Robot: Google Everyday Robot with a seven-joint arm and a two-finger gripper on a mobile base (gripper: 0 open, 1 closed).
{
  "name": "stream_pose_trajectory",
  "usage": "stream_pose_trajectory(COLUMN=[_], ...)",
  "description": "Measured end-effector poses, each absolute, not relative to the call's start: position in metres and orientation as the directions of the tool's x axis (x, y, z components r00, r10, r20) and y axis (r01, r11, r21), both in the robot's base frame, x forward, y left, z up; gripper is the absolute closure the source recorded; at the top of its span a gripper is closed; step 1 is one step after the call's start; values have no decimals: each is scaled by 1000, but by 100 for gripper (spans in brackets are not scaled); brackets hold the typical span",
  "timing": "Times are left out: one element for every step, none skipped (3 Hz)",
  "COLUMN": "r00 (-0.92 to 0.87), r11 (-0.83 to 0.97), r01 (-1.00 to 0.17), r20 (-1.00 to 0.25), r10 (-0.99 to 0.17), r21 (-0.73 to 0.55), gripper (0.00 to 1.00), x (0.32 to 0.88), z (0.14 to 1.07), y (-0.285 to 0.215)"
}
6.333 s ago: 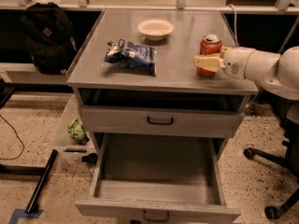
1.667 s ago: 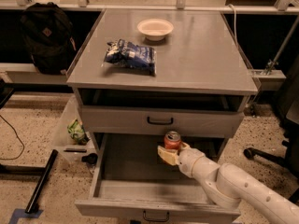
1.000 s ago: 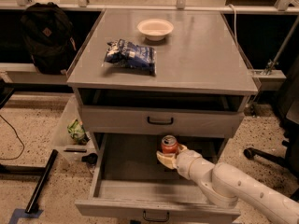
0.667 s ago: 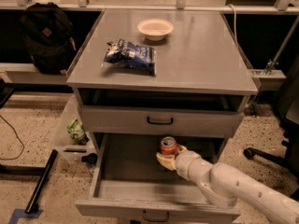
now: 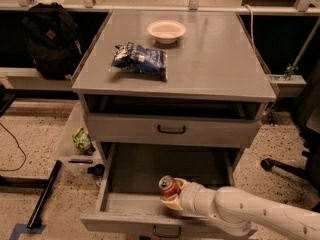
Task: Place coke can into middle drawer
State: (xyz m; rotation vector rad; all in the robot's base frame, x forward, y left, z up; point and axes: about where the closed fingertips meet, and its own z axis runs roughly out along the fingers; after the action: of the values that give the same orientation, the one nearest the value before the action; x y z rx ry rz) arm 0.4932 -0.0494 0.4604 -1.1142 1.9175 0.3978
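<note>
My gripper will let go of the red coke can on the grey drawer's bottom close to the drawer's front side [image 5: 173, 204].
The red coke can [image 5: 169, 186] is tilted, held by my gripper [image 5: 172, 194], which is shut on it. The can hangs low inside the open middle drawer [image 5: 125, 179], over the front part of its bare grey floor and close to the front wall. The white arm [image 5: 240, 214] reaches in from the lower right across the drawer's front right corner. The drawer's black handle [image 5: 167, 231] shows at the bottom edge.
A shallower closed drawer front with a black handle [image 5: 171, 130] sits above. On the cabinet top lie a blue-and-white snack bag [image 5: 140, 60] and a white bowl [image 5: 166, 30]. A black backpack [image 5: 50, 39] stands at left, a chair base [image 5: 287, 166] at right.
The gripper with the can has moved down and toward the front of the open drawer, and the can now tilts. Earlier still, the can was taken from the cabinet top.
</note>
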Motion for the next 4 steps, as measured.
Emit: stream_pose_trajectory(r00=[-209,-209,-208,-220], r11=[476,439,418,417], r01=[-869,-891,-902,-905], r20=[-769,-754,-746,-745], r10=[-604,-622,-632,-630], r21=[-137,-116,-103,-86], gripper=[100,100,100,100], x=[472,461,455,454], z=[441,431,425,419], y=[-41,-37,-35,-40])
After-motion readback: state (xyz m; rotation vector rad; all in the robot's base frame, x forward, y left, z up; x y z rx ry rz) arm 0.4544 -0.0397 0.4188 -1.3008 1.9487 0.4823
